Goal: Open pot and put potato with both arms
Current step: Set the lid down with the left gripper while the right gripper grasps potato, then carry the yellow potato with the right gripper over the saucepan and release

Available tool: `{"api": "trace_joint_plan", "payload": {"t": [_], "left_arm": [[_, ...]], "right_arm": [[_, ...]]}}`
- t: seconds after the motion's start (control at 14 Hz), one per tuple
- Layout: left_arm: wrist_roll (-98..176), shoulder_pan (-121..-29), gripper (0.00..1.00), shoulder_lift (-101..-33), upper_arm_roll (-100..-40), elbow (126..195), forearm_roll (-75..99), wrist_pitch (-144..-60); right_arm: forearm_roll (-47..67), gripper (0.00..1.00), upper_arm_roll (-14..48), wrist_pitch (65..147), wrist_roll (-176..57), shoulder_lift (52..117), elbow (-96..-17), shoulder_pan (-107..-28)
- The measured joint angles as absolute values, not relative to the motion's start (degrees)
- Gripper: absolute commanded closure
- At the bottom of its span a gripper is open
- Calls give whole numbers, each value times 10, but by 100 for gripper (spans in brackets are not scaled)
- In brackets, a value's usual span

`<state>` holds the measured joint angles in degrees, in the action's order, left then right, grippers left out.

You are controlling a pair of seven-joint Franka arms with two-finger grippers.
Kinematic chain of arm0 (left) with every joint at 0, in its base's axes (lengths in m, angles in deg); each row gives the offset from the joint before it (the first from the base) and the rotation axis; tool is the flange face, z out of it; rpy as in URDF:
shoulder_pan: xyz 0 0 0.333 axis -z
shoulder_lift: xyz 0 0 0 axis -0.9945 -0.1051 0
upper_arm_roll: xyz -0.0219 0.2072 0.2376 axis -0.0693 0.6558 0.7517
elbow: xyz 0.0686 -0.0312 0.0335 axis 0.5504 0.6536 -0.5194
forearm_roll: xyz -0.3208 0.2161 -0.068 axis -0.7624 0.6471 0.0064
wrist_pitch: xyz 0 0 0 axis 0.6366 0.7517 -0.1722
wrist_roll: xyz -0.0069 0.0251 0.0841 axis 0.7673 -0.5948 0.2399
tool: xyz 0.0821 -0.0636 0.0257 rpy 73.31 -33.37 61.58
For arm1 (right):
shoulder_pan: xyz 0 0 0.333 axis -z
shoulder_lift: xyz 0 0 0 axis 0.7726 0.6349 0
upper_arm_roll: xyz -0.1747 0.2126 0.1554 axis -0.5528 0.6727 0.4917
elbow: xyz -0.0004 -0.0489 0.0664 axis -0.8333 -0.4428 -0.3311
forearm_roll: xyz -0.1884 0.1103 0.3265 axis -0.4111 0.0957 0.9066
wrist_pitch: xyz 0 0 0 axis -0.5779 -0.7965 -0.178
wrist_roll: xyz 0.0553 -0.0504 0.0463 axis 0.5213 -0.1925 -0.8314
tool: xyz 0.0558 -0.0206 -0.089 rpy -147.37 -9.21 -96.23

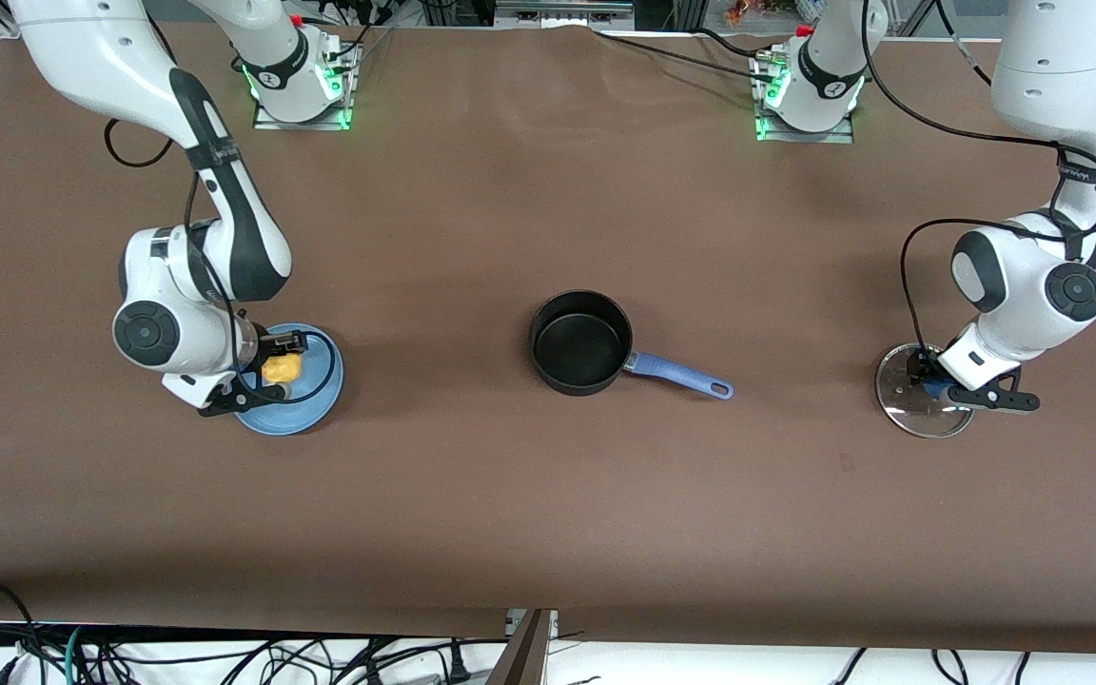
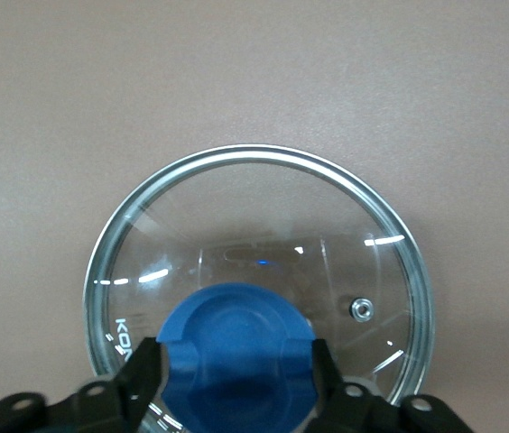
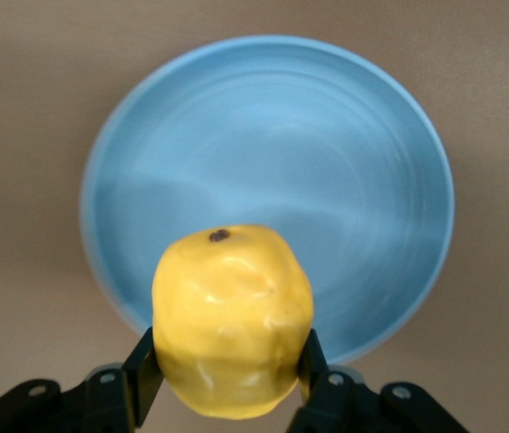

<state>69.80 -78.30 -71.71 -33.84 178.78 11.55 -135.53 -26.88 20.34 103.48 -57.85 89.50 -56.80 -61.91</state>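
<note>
The robot's right gripper will release the yellow potato, still just over a light-blue plate, inside the black pot (image 1: 603, 348), on the side close to the pot's blue handle.
The black pot (image 1: 581, 344) stands open and empty in the middle of the table, its blue handle (image 1: 681, 378) pointing toward the left arm's end. My right gripper (image 1: 274, 362) is shut on the yellow potato (image 1: 282, 369) and holds it just over a light-blue plate (image 1: 312, 404). The right wrist view shows the potato (image 3: 232, 320) between the fingers (image 3: 143, 374), above the plate (image 3: 327, 153). My left gripper (image 1: 933, 385) is shut on the blue knob (image 2: 236, 347) of the glass lid (image 1: 914, 414), which lies flat at the left arm's end. The lid's rim (image 2: 263, 153) shows only in part.
Both arm bases (image 1: 301, 81) (image 1: 810, 90) stand along the table edge farthest from the front camera. Bare brown tabletop (image 1: 548, 495) lies between the plate, the pot and the lid. Cables hang below the table's near edge.
</note>
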Motion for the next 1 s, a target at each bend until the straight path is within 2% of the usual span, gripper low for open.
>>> {"api": "trace_joint_plan", "payload": {"t": [0.07, 0.14, 0.43, 0.57, 0.79, 0.93, 1.0], "left_arm": [[698, -783, 0, -714, -338, 1778, 108, -1334], [697, -783, 0, -707, -339, 1752, 102, -1274], [636, -780, 0, -667, -340, 1556, 102, -949], [589, -777, 0, -652, -341, 1466, 119, -830], [532, -774, 0, -628, -343, 1386, 128, -722], [494, -774, 0, -610, -357, 1364, 131, -686], [477, -774, 0, -601, -372, 1360, 141, -680]], "right_arm": [[-263, 58, 205, 993, -562, 891, -538, -630], [-248, 57, 206, 964, -539, 888, -513, -644], [-175, 57, 211, 938, -397, 890, -463, -731], [-136, 57, 217, 943, -303, 907, -437, -784], [-128, 49, 219, 1023, -160, 949, -400, -863], [-127, 48, 220, 1077, -104, 975, -386, -899], [-127, 44, 220, 1104, -84, 986, -383, -912]]}}
